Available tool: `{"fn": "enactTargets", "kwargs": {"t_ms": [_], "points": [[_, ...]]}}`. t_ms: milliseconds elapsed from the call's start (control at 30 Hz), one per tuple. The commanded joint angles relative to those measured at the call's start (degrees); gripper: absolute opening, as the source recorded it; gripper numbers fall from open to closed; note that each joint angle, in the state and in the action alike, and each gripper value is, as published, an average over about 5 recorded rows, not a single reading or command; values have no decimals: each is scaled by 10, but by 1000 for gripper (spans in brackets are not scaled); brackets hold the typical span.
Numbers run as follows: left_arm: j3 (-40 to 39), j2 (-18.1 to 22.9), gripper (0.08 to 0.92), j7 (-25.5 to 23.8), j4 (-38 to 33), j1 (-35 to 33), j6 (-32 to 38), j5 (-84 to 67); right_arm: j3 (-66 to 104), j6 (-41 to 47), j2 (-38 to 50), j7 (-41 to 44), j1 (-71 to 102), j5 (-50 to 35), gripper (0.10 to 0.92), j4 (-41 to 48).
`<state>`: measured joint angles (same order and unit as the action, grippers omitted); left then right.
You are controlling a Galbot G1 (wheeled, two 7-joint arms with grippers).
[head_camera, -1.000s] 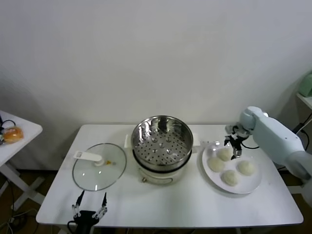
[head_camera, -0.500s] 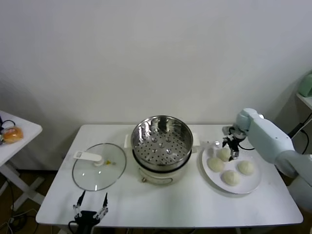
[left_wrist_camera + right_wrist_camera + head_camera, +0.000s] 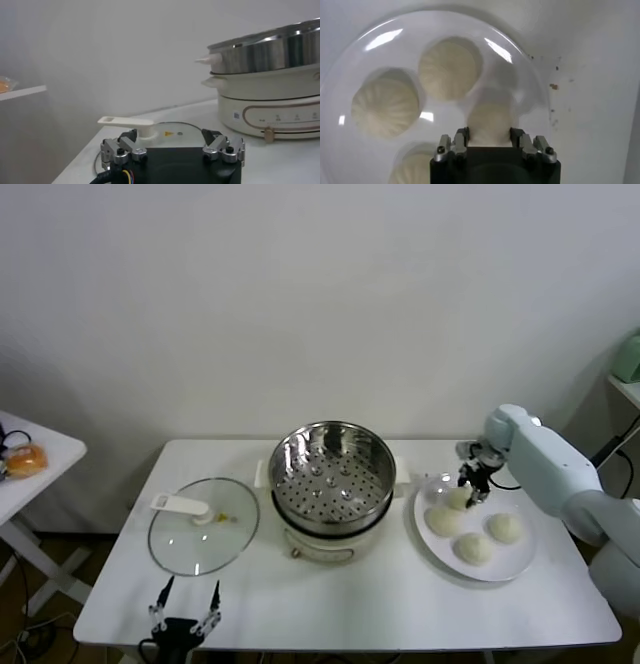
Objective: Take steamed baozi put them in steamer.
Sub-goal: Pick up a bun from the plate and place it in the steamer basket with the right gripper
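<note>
I will release the baozi from my right gripper onto the bottom with holes in the steel steamer, near the steamer's far side (image 3: 333, 452).
Four pale baozi lie on a white plate (image 3: 520, 562) at the table's right. My right gripper (image 3: 471, 481) stands over the plate's far side, shut on the rearmost baozi (image 3: 458, 498). The right wrist view has that baozi (image 3: 490, 117) pressed between both fingers of the right gripper (image 3: 489, 136), with three more baozi (image 3: 450, 67) (image 3: 385, 107) (image 3: 415, 167) lying loose on the plate (image 3: 520, 75). The steel steamer (image 3: 330, 476) stands in the table's middle on its cream pot base, with nothing in it. My left gripper (image 3: 185, 612) waits open at the table's front left edge.
A glass lid (image 3: 203, 526) with a white handle lies flat left of the steamer; in the left wrist view the lid (image 3: 172, 131) sits just beyond the left gripper (image 3: 169, 137). An orange-brown bun (image 3: 27, 459) rests on a side table (image 3: 55, 446) at far left.
The right gripper's fingers have closed from wide open onto the rearmost baozi, and the arm has edged slightly left. The left arm has not moved.
</note>
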<state>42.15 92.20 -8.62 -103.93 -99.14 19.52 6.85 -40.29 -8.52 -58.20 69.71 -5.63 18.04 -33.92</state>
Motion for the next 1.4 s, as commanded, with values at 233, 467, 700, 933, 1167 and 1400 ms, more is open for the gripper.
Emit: {"fn": "enactTargets", "kwargs": {"t_ms": [233, 467, 700, 933, 1167, 1400], "points": [[2, 7, 823, 3, -15, -7, 1, 1, -219, -31, 80, -2, -224, -194, 568, -229], [0, 9, 823, 6, -16, -10, 2, 4, -319, -60, 59, -21, -353, -288, 568, -352], [-2, 14, 823, 12, -11, -11, 8, 12, -361, -141, -17, -55, -383, -273, 566, -388], [-3, 20, 823, 14, -13, -8, 8, 12, -375, -260, -120, -102, -330, -140, 568, -302], [-4, 27, 823, 14, -13, -7, 8, 13, -334, -336, -187, -130, -242, -27, 568, -167], [-3, 28, 823, 15, -6, -5, 11, 16, -284, -380, -227, -151, -198, 29, 568, -72]]}}
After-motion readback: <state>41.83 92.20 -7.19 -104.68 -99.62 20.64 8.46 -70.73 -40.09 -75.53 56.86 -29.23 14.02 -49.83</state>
